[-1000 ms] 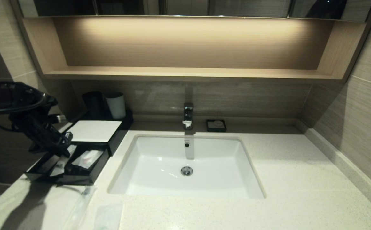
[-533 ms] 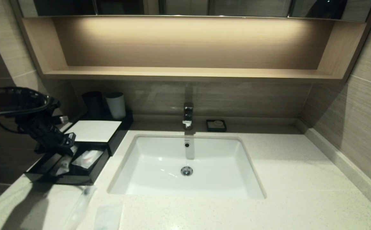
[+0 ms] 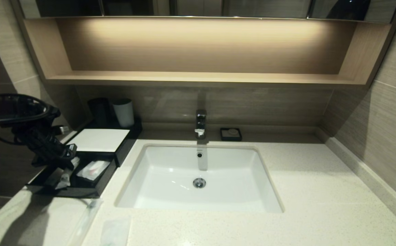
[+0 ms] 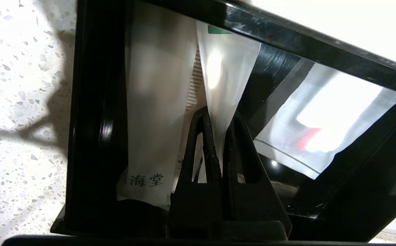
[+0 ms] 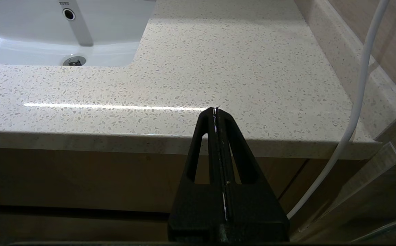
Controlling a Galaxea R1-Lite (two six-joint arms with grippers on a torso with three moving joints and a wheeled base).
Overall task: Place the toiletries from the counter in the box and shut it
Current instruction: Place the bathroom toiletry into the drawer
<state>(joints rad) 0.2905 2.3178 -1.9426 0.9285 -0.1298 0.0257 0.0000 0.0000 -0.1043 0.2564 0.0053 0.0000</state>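
Observation:
Next, my left gripper lets go of the clear sachet in the drawer [image 3: 67,178] [image 4: 225,133], between the white sachet and the clear packet. The held sachet now hangs into the drawer.
The black box [image 3: 126,145] with a white top panel stands at the counter's [image 3: 307,191] back left, its front drawer [image 3: 82,191] pulled out. My left gripper [image 3: 69,163] is over the drawer's left compartment, shut on a clear sachet [image 3: 63,179] with a green band; in the left wrist view the sachet [image 4: 225,78] hangs from the gripper [image 4: 218,118] into the drawer. A long clear sachet [image 3: 85,218] and a squarish clear packet [image 3: 116,230] lie on the counter in front of the drawer. My right gripper [image 5: 216,111] is shut and empty, above the counter's front edge.
The drawer holds a white sachet with printed characters [image 4: 150,102] and a clear packet with a red mark [image 4: 321,126]. A black cup [image 3: 99,111] and a white cup [image 3: 123,112] stand behind the box. The white sink [image 3: 170,164], the tap [image 3: 200,123] and a black soap dish [image 3: 230,134] lie to the right.
My left gripper shifted slightly right, then back left, staying over the drawer with the sachet. The sachet's free end now sits a little lower in the drawer.

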